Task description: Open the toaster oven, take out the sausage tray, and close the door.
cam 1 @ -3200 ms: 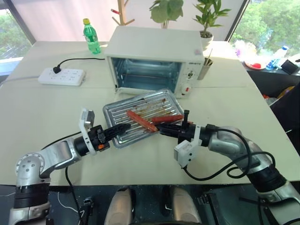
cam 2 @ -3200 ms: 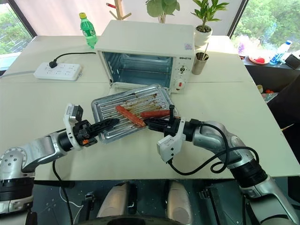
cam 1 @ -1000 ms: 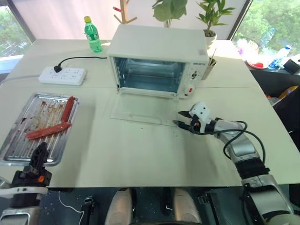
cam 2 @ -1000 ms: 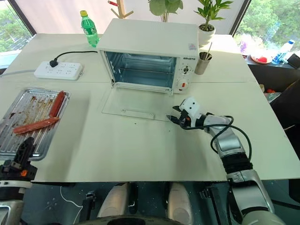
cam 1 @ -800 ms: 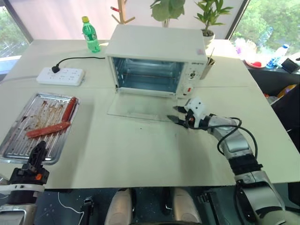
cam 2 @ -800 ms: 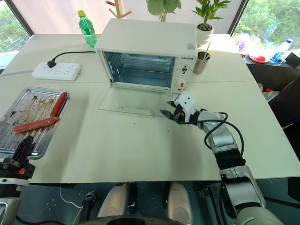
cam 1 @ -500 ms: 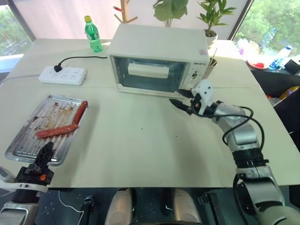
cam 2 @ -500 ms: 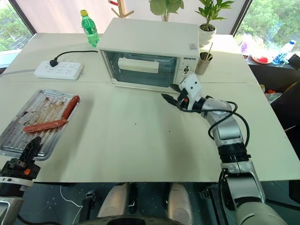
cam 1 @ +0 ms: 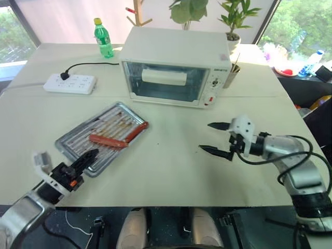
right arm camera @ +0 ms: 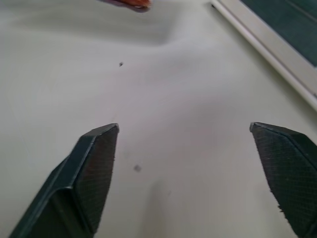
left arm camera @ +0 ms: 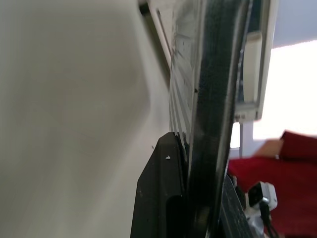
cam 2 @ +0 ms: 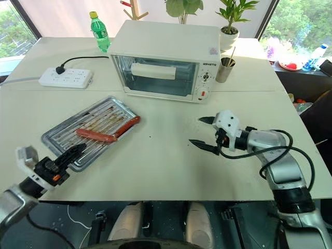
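The robot's left gripper needs to release the silver sausage tray on the bare table straight [cam 1: 166,146] in front of the toaster oven.
The white toaster oven [cam 1: 174,49] stands at the back of the table with its glass door [cam 1: 165,85] closed upright. The silver sausage tray [cam 1: 78,141] is held at an angle just above the table, left of centre, with two sausages [cam 1: 108,140] in it. My left gripper [cam 1: 89,156] is shut on the tray's near corner. In the left wrist view the tray's rim [left arm camera: 213,99] sits pinched between the black fingers [left arm camera: 158,198]. To the right of centre my right gripper [cam 1: 206,137] hovers over bare table, open wide and pointing left, with nothing between its fingertips [right arm camera: 94,163].
A green bottle [cam 1: 103,37] and a white power strip [cam 1: 69,83] with a black cable are at the back left. A metal cup [cam 1: 228,75] and potted plants [cam 1: 231,31] stand right of the oven. A dark side surface with small items [cam 1: 282,70] is at far right.
The oven door, open a second ago, is closed. My right gripper has drawn back from the oven and opened wide. The left gripper has swung the tray in from the table's left edge.
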Robot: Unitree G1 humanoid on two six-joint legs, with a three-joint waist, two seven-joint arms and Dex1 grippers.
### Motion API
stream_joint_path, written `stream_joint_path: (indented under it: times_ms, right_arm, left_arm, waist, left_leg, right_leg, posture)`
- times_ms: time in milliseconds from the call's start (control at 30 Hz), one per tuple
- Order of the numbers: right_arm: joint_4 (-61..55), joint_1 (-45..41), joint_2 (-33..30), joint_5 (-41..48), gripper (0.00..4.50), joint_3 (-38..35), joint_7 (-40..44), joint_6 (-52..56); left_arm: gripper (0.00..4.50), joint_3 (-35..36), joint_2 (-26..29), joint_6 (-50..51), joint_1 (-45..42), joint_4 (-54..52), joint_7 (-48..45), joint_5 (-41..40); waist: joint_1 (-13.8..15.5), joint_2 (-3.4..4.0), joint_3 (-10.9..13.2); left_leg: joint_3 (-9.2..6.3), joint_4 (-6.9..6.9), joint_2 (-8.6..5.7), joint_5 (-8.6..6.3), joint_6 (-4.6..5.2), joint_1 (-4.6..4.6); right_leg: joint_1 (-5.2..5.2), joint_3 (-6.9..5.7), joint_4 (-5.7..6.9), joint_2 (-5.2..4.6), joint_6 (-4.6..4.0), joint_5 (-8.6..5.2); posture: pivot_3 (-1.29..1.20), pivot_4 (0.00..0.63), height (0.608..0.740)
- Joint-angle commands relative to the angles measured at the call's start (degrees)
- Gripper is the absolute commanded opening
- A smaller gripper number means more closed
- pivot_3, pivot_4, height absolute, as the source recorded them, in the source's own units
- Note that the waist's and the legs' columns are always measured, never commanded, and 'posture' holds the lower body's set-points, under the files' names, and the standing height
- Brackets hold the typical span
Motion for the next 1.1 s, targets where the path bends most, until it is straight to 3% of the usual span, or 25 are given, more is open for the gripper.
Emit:
stream_joint_path:
  times_ms: [33, 167, 300, 567, 767, 1067, 1100]
  right_arm:
    - [-5.56, 3.55, -2.53, 2.2, 4.39, -5.19, -0.7, 1.33]
    - [-9.93, 7.96, -4.07, 4.27, 4.39, -9.35, -1.98, 4.33]
    - [-14.06, 12.82, -4.94, 5.57, 4.39, -13.6, -3.49, 6.7]
    - [-21.34, 22.32, -4.57, 6.35, 4.39, -20.32, -7.01, 9.27]
    - [-25.09, 28.21, -4.07, 6.37, 4.39, -23.39, -8.3, 9.66]
    - [-26.04, 28.61, -3.89, 7.44, 4.39, -23.72, -10.79, 10.58]
    - [-25.99, 28.47, -3.88, 7.49, 4.46, -23.58, -11.02, 10.6]
  left_arm:
    - [0.0, -4.41, 5.16, 6.68, -5.39, 4.18, -4.11, -1.07]
    - [0.0, -11.33, 9.83, 12.53, -12.83, 10.39, -7.17, -1.06]
    - [0.0, -17.99, 11.06, 17.67, -22.03, 17.72, -11.38, 2.7]
    - [0.0, -27.2, 5.64, 24.63, -37.87, 30.58, -24.14, 20.44]
    - [0.0, -31.47, 2.84, 26.04, -43.01, 34.76, -34.94, 33.49]
    - [0.0, -32.65, 1.02, 23.94, -46.18, 40.07, -45.09, 47.98]
    - [0.27, -32.63, 0.94, 23.64, -46.4, 40.49, -45.76, 49.15]
  waist:
    - [-0.02, 0.01, 0.01]
    - [-0.1, 0.09, 0.04]
    - [0.17, 0.1, 0.05]
    - [0.01, 0.08, 0.04]
    - [0.02, 0.09, 0.02]
    - [0.75, 0.45, -0.21]
    - [0.93, 0.48, -0.22]
  left_leg:
    - [0.01, 0.0, -0.01, 0.0, 0.0, 0.0]
    - [0.08, -0.01, -0.01, 0.0, 0.0, 0.0]
    - [0.06, -0.02, -0.03, 0.01, -0.02, 0.0]
    - [0.1, -0.02, -0.18, 0.03, -0.05, -0.01]
    - [0.09, -0.02, -0.17, 0.04, -0.06, 0.0]
    - [0.04, 0.0, -0.14, 0.05, -0.07, 0.05]
    - [0.04, 0.0, -0.13, 0.05, -0.07, 0.05]
  right_leg:
    - [0.0, 0.0, 0.03, -0.04, 0.0, 0.0]
    - [-0.03, 0.03, 0.01, -0.06, 0.02, 0.01]
    - [-0.03, 0.01, 0.03, -0.04, 0.03, 0.01]
    - [0.0, 0.01, 0.02, -0.06, 0.22, 0.11]
    - [0.0, 0.01, 0.03, -0.05, 0.24, 0.12]
    - [0.07, 0.01, 0.01, -0.15, 0.15, 0.06]
    - [0.07, 0.01, 0.02, -0.15, 0.15, 0.06]
  posture:
    - [0.0, 0.15, 0.717]
    - [0.0, 0.15, 0.717]
    - [0.0, 0.15, 0.717]
    - [0.0, 0.15, 0.717]
    - [0.0, 0.15, 0.717]
    - [0.0, 0.15, 0.717]
    - [0.0, 0.15, 0.717]
